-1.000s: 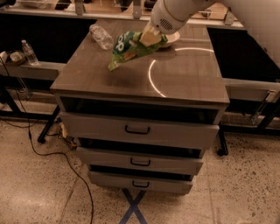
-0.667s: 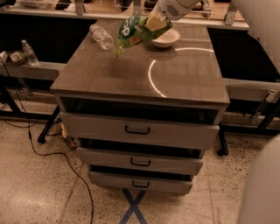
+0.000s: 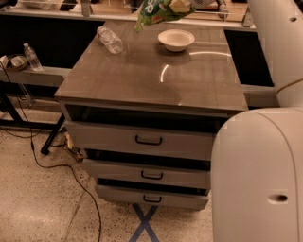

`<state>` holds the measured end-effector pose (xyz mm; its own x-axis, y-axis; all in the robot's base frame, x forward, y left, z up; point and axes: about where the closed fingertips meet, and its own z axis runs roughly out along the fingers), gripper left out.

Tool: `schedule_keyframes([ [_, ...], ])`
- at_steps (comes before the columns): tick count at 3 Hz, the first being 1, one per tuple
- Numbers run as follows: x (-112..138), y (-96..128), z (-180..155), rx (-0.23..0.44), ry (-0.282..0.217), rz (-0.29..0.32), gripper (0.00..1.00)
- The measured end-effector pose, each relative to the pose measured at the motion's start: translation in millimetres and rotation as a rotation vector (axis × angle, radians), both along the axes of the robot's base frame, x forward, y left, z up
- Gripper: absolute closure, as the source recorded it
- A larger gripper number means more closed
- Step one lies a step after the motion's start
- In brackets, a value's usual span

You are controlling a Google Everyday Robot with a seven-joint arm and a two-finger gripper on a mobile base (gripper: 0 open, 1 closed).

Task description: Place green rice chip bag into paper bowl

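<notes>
The green rice chip bag, now hanging above the cabinet top's back, will be released in the empty paper bowl (image 3: 176, 32), against its back rim.
The green rice chip bag (image 3: 158, 12) hangs in the air at the top of the camera view, above the back of the grey cabinet top (image 3: 142, 75). My gripper (image 3: 182, 5) is at the top edge, shut on the bag's right end, partly cut off by the frame. The paper bowl (image 3: 176, 39) stands empty on the cabinet top, just below and slightly right of the bag.
A clear plastic bottle (image 3: 110, 39) lies at the back left of the cabinet top. The cabinet has three drawers (image 3: 148, 140), slightly pulled out. My white arm (image 3: 265, 156) fills the right side. Another bottle (image 3: 32, 56) stands on a left shelf. Cables lie on the floor.
The gripper has lifted the bag off the cabinet top and carried it up and back. The bowl, earlier partly hidden behind the gripper, now shows whole. The viewpoint has stayed the same.
</notes>
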<state>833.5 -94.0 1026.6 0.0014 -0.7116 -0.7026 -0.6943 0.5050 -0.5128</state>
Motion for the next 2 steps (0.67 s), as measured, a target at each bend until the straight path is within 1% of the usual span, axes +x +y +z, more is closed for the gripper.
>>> schedule_keyframes([
  [1,34,-27,24,0.11,-0.1,-0.079,1.0],
  [2,52,-42,27,0.173,-0.132,-0.147,1.0],
])
